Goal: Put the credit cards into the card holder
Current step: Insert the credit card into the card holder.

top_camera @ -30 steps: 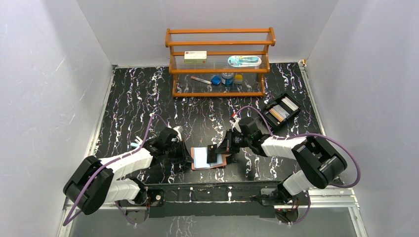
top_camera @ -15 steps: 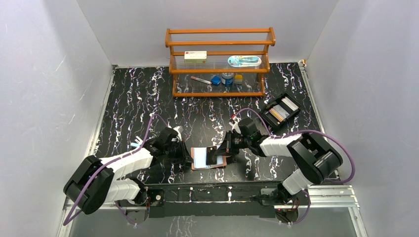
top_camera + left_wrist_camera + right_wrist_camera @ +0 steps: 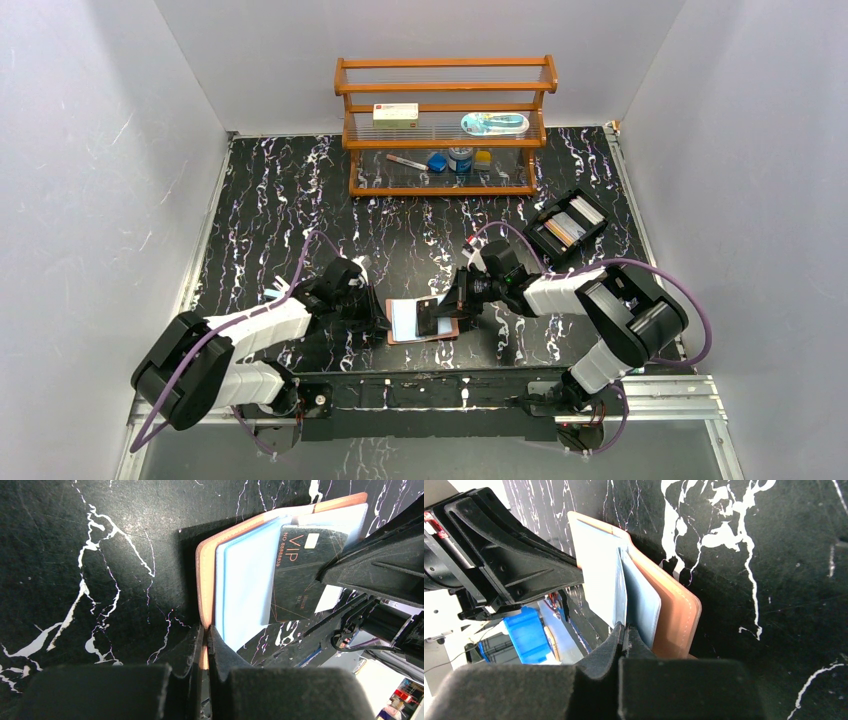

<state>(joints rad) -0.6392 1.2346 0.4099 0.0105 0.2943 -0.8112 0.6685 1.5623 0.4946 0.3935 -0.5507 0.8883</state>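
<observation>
The black card's leading edge is only at the sleeve's opening, short of the holder's pinned edge, so my right gripper should keep its hold and slide the card (image 3: 320, 593) into the sleeve next.
The tan card holder (image 3: 447, 331) lies open near the front edge, its bluish clear sleeves (image 3: 245, 590) fanned out. My left gripper (image 3: 206, 630) is shut on the holder's leather edge (image 3: 205, 580) and pins it in place. A black credit card (image 3: 300, 570) marked VIP lies slanted over the sleeves, partly in among them. My right gripper (image 3: 625, 627) is shut on that card's outer end, beside the card holder's (image 3: 679, 615) leather cover. From above, the left gripper (image 3: 381, 322) and the right gripper (image 3: 447, 305) face each other across the black card (image 3: 432, 316).
A black compartment tray (image 3: 568, 226) with several more cards stands at the right rear. A wooden shelf rack (image 3: 445, 125) at the back holds a white box with a red label (image 3: 395, 113) and small items. White walls close in the table.
The right arm has shifted slightly left, with its elbow drawn in. The card and the card holder have hardly moved, and both grips are unchanged.
</observation>
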